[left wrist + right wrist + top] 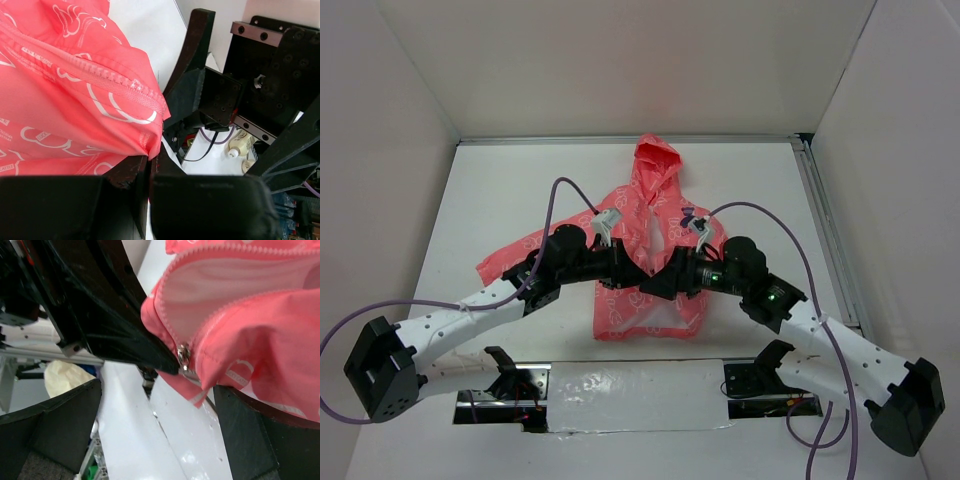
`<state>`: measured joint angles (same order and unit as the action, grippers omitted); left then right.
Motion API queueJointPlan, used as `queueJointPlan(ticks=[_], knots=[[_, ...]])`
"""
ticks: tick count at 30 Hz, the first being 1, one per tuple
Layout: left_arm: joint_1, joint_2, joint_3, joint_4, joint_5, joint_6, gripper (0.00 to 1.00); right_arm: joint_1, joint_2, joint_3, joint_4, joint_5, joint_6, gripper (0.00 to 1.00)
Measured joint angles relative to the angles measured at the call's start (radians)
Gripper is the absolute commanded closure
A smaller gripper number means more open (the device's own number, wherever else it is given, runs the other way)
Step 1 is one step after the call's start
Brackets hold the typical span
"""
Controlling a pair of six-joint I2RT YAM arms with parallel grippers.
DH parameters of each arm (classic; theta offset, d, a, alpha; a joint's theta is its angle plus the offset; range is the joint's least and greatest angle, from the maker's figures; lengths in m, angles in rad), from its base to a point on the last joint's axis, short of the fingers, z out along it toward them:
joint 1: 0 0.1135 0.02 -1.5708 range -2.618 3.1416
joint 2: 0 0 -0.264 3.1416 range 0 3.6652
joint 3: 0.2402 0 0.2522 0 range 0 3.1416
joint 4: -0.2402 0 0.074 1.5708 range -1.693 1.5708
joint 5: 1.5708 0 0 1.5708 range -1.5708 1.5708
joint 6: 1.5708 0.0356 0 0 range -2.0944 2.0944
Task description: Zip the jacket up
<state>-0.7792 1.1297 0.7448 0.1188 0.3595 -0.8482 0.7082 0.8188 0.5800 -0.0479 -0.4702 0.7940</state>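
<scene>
My open right gripper has the zipper slider's pull off-centre, close to one of its fingers, so I need to center it and pinch the pull's lower end (pixel 192 376).
The coral-pink hooded jacket (pixel 655 205) lies flat on the white table, hood at the far side and front open in the middle. My left gripper (pixel 620 272) is shut on the lower hem corner of one front panel beside the zipper teeth (pixel 100 72), seen in the left wrist view (pixel 149 167). My right gripper (pixel 658 282) is open just right of it. In the right wrist view (pixel 157 390) its fingers stand wide apart around the metal zipper slider (pixel 183 356) at the jacket's (pixel 250 315) bottom edge, without touching it.
White walls enclose the table on three sides. A metal rail (pixel 825 230) runs along the right edge. A taped shiny plate (pixel 630 385) lies between the arm bases at the near edge. Purple cables (pixel 565 190) loop above both arms.
</scene>
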Motion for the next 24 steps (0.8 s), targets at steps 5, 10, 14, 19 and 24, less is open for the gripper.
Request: queueJointPlan(ticks=[5,10,14,19,24], knots=[[0.001,-0.002,0.000,0.001,-0.004,-0.017,1.00,0.002,0.048,-0.016,0.109,0.020,0.059,0.00],[0.003,-0.010,0.000,0.003,-0.009,-0.021,1.00,0.003,0.053,-0.019,0.136,0.050,0.086,0.01],[0.004,-0.014,0.000,0.008,-0.021,-0.023,1.00,0.004,0.047,-0.019,0.145,0.052,0.093,0.17],[0.003,-0.014,0.000,0.010,-0.025,-0.024,1.00,0.012,0.042,-0.019,0.126,0.064,0.088,0.24],[0.003,-0.016,0.000,0.010,-0.040,-0.024,1.00,0.014,0.042,-0.019,0.102,0.072,0.073,0.42]])
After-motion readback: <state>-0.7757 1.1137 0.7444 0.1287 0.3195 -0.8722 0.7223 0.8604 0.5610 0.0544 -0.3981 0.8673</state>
